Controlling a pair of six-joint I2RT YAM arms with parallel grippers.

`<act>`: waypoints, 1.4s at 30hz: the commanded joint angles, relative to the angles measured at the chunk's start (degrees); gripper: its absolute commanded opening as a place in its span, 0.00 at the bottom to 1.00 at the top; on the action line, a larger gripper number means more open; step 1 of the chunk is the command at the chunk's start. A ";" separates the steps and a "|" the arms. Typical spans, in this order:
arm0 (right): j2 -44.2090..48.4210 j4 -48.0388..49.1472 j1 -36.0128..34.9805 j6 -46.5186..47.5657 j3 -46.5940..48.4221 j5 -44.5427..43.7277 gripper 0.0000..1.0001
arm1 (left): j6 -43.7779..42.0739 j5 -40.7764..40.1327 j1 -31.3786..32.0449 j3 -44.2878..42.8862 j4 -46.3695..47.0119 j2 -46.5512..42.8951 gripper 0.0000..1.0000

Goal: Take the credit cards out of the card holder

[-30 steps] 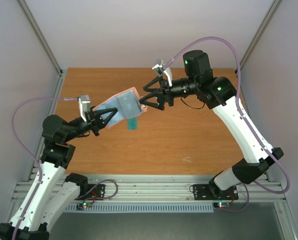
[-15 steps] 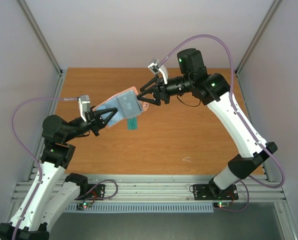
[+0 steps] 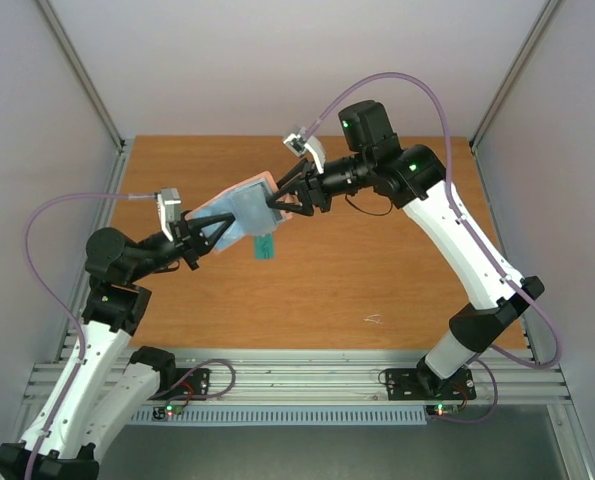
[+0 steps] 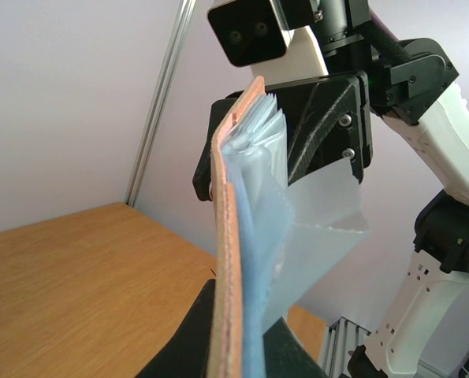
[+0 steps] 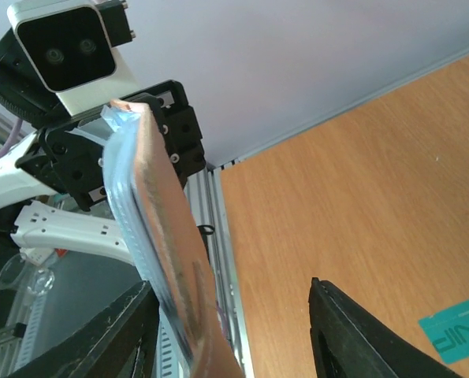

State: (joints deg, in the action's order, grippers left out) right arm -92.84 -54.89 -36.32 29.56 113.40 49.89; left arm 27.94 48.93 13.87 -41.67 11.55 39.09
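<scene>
The clear sleeves lie folded over the side of the card holder and cover the cards, so the robot's right gripper needs to part them and pinch the card holder's far edge [image 3: 269,183].
The card holder [image 3: 242,212] hangs in the air over the table, pink outside, pale blue inside with clear sleeves fanned open. My left gripper [image 3: 202,240] is shut on its near end; in the left wrist view the holder [image 4: 232,236] stands edge-on between my dark fingers [image 4: 188,339]. My right gripper [image 3: 282,200] is open, its jaws on either side of the holder's far end. In the right wrist view the holder [image 5: 167,236] lies close to the left finger [image 5: 128,335], apart from the other. A teal-green card [image 3: 264,246] lies flat on the table below, also in the right wrist view [image 5: 455,331]. No black, blue or red card shows.
The orange-brown wooden table [image 3: 397,270] has grey walls on three sides and a metal rail [image 3: 307,375] at its near edge. A small pale scrap [image 3: 374,319] lies at the front right of the table.
My right arm has swung left toward the holder, and its open jaws now reach over the holder's far end. The left gripper, the holder and the teal card have stayed put.
</scene>
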 commanded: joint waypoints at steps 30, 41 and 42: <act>-2.98 -6.88 -6.29 7.99 6.87 -0.88 0.78 | -1.17 -1.34 -0.27 0.12 4.90 -1.68 0.00; -2.35 -13.00 -6.22 12.28 9.20 -0.48 0.75 | -1.58 -0.95 -0.27 0.32 4.67 -2.00 0.00; -2.41 -13.33 -6.20 12.90 9.35 -0.19 0.71 | -1.58 -0.94 -0.31 0.32 4.56 -2.12 0.00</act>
State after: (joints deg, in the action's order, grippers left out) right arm -96.66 -66.04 -42.24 40.01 120.97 47.03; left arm 27.55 48.18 13.58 -41.54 12.34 38.15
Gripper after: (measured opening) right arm 0.757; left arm 0.041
